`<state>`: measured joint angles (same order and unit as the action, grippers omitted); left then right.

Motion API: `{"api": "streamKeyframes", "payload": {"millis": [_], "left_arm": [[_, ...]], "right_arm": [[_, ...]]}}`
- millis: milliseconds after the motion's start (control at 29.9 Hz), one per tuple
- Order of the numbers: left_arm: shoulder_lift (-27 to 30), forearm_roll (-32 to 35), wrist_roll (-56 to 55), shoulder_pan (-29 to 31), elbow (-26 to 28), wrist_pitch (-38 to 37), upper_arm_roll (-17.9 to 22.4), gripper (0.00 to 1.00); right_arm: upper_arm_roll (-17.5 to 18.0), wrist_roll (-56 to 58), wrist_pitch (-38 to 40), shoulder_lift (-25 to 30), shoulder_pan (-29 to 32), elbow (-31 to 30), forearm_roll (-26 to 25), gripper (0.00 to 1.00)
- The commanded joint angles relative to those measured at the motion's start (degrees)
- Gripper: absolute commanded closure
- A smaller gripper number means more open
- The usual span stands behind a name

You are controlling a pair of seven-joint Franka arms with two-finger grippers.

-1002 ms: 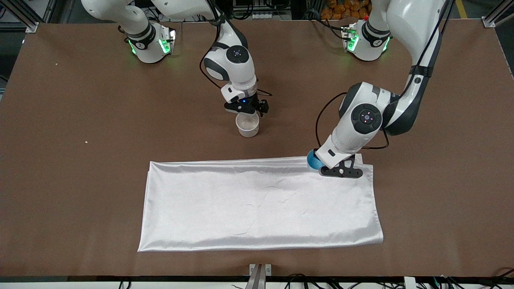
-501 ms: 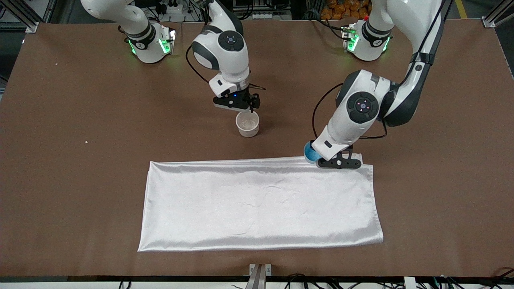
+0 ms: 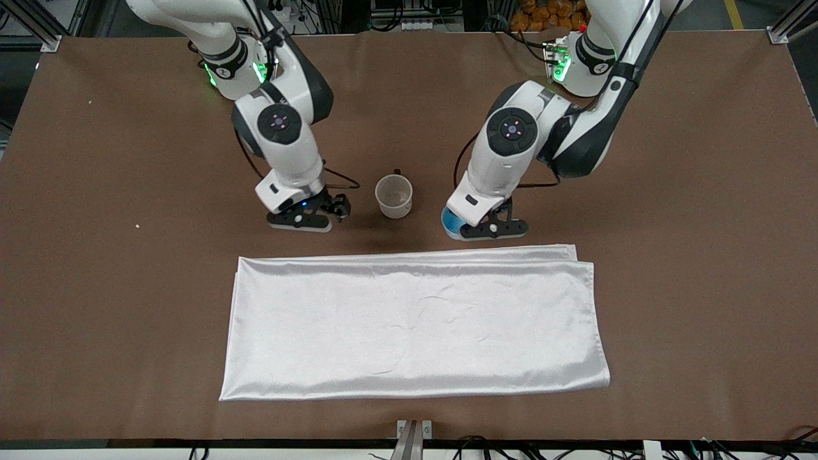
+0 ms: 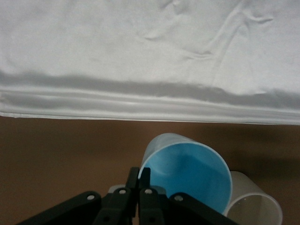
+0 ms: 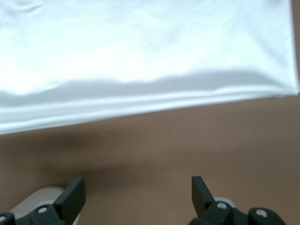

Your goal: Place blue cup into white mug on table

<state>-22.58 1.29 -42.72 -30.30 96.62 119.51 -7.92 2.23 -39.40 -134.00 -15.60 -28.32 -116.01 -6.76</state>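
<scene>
Next, my left gripper lets go of the blue cup upright inside the white mug's round opening (image 3: 395,193) (image 4: 255,209), behind the white cloth. The blue cup is now tilted over the table beside the mug.
The white mug (image 3: 393,196) stands upright on the brown table (image 3: 128,306), its black handle turned away from the front camera. My left gripper (image 3: 471,228) is shut on the rim of the blue cup (image 3: 450,222) and holds it tilted over the table, close beside the mug toward the left arm's end. In the left wrist view one finger (image 4: 146,177) is inside the blue cup (image 4: 187,171) and one outside, with the mug (image 4: 255,206) right next to it. My right gripper (image 3: 307,218) is open and empty, low over the table beside the mug toward the right arm's end.
A shiny white cloth (image 3: 415,322) lies flat, nearer to the front camera than the mug and both grippers; its folded edge shows in the left wrist view (image 4: 150,101) and the right wrist view (image 5: 140,98). The mug's edge (image 5: 28,200) shows beside my right gripper (image 5: 137,193).
My left gripper carried the blue cup off the cloth's corner to beside the mug. My right gripper left the mug and moved toward the right arm's end.
</scene>
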Motion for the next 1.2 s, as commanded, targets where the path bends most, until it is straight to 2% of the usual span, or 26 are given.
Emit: {"api": "streamKeyframes", "payload": {"millis": [0,267,434,668,935,1169], "left_arm": [[-0.1,1.5,-7.6,-4.2,-1.8,-1.4,0.3,1.00],[-2.9,1.6,-15.4,-9.1,-4.5,-1.3,0.2,1.00],[-4.1,1.1,-17.9,-12.0,-4.6,-0.9,0.3,1.00],[-5.3,1.3,-21.9,-14.7,-4.6,-0.8,0.3,1.00],[-6.6,1.4,-22.9,-15.0,-4.7,-0.7,0.3,1.00],[-9.8,1.1,-25.2,-15.6,-7.6,-0.6,0.3,1.00]], "right_arm": [[0.8,11.2,0.2,-2.2,8.0,1.8,0.2,0.00],[0.8,22.6,0.4,-4.9,16.9,4.7,0.1,0.00],[0.8,24.3,0.8,-6.5,18.8,7.0,0.1,0.00],[0.8,24.5,0.7,-7.4,20.5,7.2,0.2,0.00],[0.8,32.2,0.8,-7.6,23.6,7.3,0.2,0.00],[0.9,32.5,1.1,-7.5,23.8,8.8,0.3,0.00]]}}
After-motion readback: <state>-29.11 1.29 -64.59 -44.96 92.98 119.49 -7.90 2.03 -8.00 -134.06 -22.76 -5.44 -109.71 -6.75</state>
